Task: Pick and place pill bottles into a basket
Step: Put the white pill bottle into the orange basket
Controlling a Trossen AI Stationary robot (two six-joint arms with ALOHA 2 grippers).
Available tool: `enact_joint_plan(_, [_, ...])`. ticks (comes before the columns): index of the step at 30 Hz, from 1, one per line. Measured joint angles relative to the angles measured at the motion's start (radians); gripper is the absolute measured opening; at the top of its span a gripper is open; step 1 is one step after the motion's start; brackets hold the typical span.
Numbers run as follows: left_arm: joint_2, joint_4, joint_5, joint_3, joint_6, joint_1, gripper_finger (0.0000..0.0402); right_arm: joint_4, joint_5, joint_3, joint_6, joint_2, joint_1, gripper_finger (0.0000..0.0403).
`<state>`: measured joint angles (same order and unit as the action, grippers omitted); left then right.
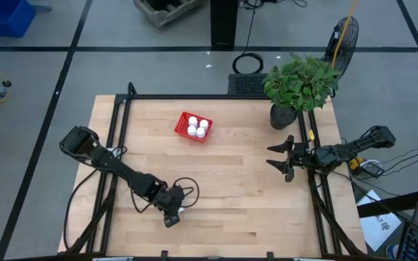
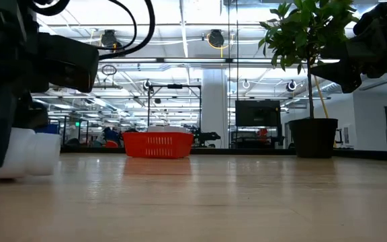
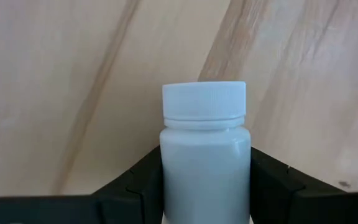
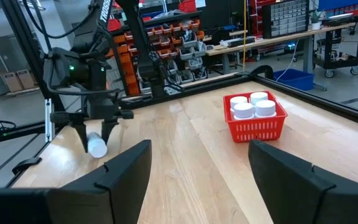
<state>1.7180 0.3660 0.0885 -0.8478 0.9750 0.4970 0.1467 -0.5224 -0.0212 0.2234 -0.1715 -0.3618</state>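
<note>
The left gripper pinches the bottle's body with the cap beyond its fingers, so it should open, take the cap end (image 3: pixel 204 101) and lift with the body hanging below.
One white pill bottle (image 3: pixel 204 155) lies on its side between the fingers of my left gripper (image 1: pixel 173 217), near the table's front edge, left of centre. It also shows in the right wrist view (image 4: pixel 97 147) and the low view (image 2: pixel 32 153). The red basket (image 1: pixel 183 120) stands at the table's far middle. It holds several white pill bottles (image 4: pixel 249 106). My right gripper (image 1: pixel 280 158) is open and empty. It hovers at the table's right side, pointing toward the basket. My left gripper pinches the bottle's body (image 3: pixel 166 180) between its two fingers, just behind the cap (image 3: pixel 204 99). The fingers come from above, pointing down, and lie across the bottle. The bottle lies level on its side, at or just above the tabletop; I cannot tell which.
A black pot (image 1: pixel 283 116) with a green plant stands at the table's far right corner, right of the basket. A black frame rail (image 1: pixel 115 145) runs along the table's left, far and right sides. Bare wood lies between the left gripper and the basket.
</note>
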Motion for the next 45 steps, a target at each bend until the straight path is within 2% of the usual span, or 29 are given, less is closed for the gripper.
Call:
enact_joint_plan(9, [0.000, -0.025, -0.015, 0.003, -0.047, 0.004, 0.0185, 0.000, 0.000, 0.000, 0.000, 0.000, 0.000, 0.0260])
enact_joint_plan(18, [0.001, -0.058, 0.009, 0.002, -0.059, -0.001, 0.0283, 0.000, 0.000, 0.000, 0.000, 0.000, 0.000, 0.0259])
enact_joint_plan(21, [0.001, -0.079, 0.018, 0.002, -0.047, -0.011, 0.0301, 0.000, 0.000, 0.000, 0.000, 0.000, 0.000, 0.0260])
enact_joint_plan(25, [0.002, -0.076, -0.005, -0.016, -0.078, -0.025, 0.0305, 0.000, 0.000, 0.000, 0.000, 0.000, 0.000, 0.0263])
enact_joint_plan(30, [0.005, -0.077, -0.117, -0.029, -0.246, -0.001, 0.0283, 0.000, 0.000, 0.000, 0.000, 0.000, 0.000, 0.0260])
enact_joint_plan(34, [0.005, -0.076, -0.163, -0.029, -0.260, 0.011, 0.0259, 0.000, 0.000, 0.000, 0.000, 0.000, 0.000, 0.0261])
enact_joint_plan(39, [0.006, -0.074, -0.161, -0.029, -0.241, 0.009, 0.0223, 0.000, 0.000, 0.000, 0.000, 0.000, 0.000, 0.0259])
enact_joint_plan(43, [0.004, -0.074, -0.114, -0.030, -0.175, -0.009, 0.0174, 0.000, 0.000, 0.000, 0.000, 0.000, 0.000, 0.0261])
enact_joint_plan(45, [0.003, -0.074, -0.096, -0.031, -0.155, -0.014, 0.0165, 0.000, 0.000, 0.000, 0.000, 0.000, 0.000, 0.0263])
